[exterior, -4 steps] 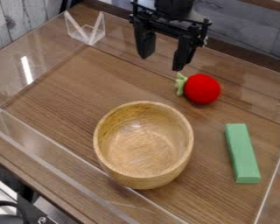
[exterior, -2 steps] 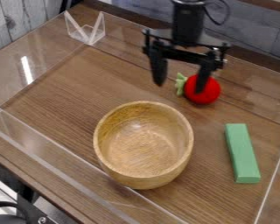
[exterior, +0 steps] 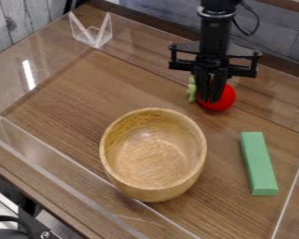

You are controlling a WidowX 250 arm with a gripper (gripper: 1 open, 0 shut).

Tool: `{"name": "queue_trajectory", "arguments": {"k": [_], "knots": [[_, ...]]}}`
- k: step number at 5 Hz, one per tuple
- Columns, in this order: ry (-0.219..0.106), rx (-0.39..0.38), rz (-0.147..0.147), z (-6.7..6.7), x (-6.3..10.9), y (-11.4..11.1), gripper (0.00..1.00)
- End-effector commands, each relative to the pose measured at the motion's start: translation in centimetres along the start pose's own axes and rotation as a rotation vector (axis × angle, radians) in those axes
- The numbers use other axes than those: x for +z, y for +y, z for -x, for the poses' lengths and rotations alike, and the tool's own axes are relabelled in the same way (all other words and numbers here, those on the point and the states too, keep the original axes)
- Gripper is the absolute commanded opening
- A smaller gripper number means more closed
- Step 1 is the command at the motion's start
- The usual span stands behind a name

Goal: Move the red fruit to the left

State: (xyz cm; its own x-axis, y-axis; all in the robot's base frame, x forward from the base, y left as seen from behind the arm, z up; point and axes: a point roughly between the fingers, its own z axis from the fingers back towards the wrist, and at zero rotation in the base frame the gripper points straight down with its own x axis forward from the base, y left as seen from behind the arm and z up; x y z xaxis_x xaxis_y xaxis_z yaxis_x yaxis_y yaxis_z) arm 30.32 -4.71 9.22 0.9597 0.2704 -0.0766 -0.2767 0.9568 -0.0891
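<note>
The gripper's fingers sit close together on the leafy side of the red fruit, so the robot should open them, back off, and take the red fruit from its round end (exterior: 224, 99).
The red fruit (exterior: 224, 98) lies on the wooden table at the back right, its green leafy top (exterior: 191, 91) poking out to the left. My gripper (exterior: 207, 93) points straight down onto it. The dark fingers are drawn close together above the fruit and do not hold it. The fingers cover the middle of the fruit. Only its right side and lower edge show.
A wooden bowl (exterior: 115, 131) stands in the middle front, left of and nearer than the fruit. A green rectangular block (exterior: 257, 162) lies at the front right. Clear plastic walls (exterior: 40, 154) edge the table, and a clear stand (exterior: 90, 30) sits at the back left.
The gripper moved right and came down over the red fruit. Its fingers, wide apart before, have closed above the fruit, with nothing between them. The fruit has stayed in place.
</note>
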Motion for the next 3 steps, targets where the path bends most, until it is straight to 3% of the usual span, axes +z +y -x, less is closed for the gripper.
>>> {"name": "queue_trajectory", "arguments": {"k": [1,2,3], "knots": [[-0.076,0.078,0.039,-0.8,1.3,-0.8,0.0],[-0.09,0.145,0.048,-0.6,0.8,-1.1,1.0],[-0.104,0.183,0.058,-0.3,0.0,-1.0,1.0]]}}
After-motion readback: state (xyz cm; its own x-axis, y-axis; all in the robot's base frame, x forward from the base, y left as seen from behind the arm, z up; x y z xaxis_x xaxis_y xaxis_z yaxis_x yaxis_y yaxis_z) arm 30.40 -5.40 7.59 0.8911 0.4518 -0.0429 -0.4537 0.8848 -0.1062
